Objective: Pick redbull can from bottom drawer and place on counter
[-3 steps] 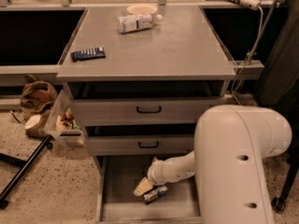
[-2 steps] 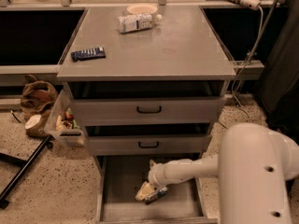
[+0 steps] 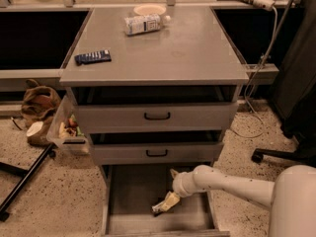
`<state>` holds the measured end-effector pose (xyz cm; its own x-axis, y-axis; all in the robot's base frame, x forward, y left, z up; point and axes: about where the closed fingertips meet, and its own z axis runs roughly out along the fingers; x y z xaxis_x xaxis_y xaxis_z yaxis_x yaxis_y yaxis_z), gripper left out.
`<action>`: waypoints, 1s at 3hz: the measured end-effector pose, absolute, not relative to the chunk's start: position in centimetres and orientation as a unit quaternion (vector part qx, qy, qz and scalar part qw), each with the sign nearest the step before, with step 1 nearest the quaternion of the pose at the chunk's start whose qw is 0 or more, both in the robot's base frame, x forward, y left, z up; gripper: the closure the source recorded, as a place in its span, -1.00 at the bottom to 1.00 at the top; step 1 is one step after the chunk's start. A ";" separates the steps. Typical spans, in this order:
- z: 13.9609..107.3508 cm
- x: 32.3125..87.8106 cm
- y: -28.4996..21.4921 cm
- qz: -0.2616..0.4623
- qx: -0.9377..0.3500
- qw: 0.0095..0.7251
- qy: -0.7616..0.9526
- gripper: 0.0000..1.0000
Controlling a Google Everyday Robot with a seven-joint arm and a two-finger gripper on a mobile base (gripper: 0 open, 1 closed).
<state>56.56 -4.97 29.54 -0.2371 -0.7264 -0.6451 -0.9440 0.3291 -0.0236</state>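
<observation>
Next, I close my gripper on the body of the redbull can (image 3: 163, 203) in the bottom drawer, so the can's silver end still sticks out past my fingers.
The bottom drawer (image 3: 136, 189) of the grey cabinet is pulled open and shows its plain grey floor. My gripper (image 3: 166, 204) is down inside it, near the middle front, at the end of my white arm (image 3: 222, 184), which comes in from the right. A small silver and dark end of the redbull can (image 3: 157, 211) shows at the gripper's tip, low over the drawer floor; most of the can is hidden by the gripper. The counter (image 3: 187, 48) is the flat grey top above.
On the counter lie a white labelled bottle (image 3: 143, 23), a dark blue remote-like bar (image 3: 93, 57) and a pale dish (image 3: 149, 9). Two upper drawers (image 3: 157, 116) stand slightly open. A plastic bin (image 3: 66, 130) hangs at the cabinet's left; a bag (image 3: 39, 102) and chair base (image 3: 276, 154) are on the floor.
My arm's bulky white body has drawn back to the lower right, uncovering more of the cabinet. The gripper stays in the bottom drawer at the can, shifted slightly.
</observation>
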 end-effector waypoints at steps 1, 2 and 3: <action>29.3 55.5 -5.1 0.201 -0.562 0.265 0.758 -1.00; 29.3 55.5 -5.1 0.202 -0.561 0.264 0.758 -1.00; 27.6 56.0 -6.0 0.212 -0.547 0.267 0.765 -1.00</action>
<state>55.96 -6.01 27.61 -0.2600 -0.7235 -0.6394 -0.9494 0.3125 0.0324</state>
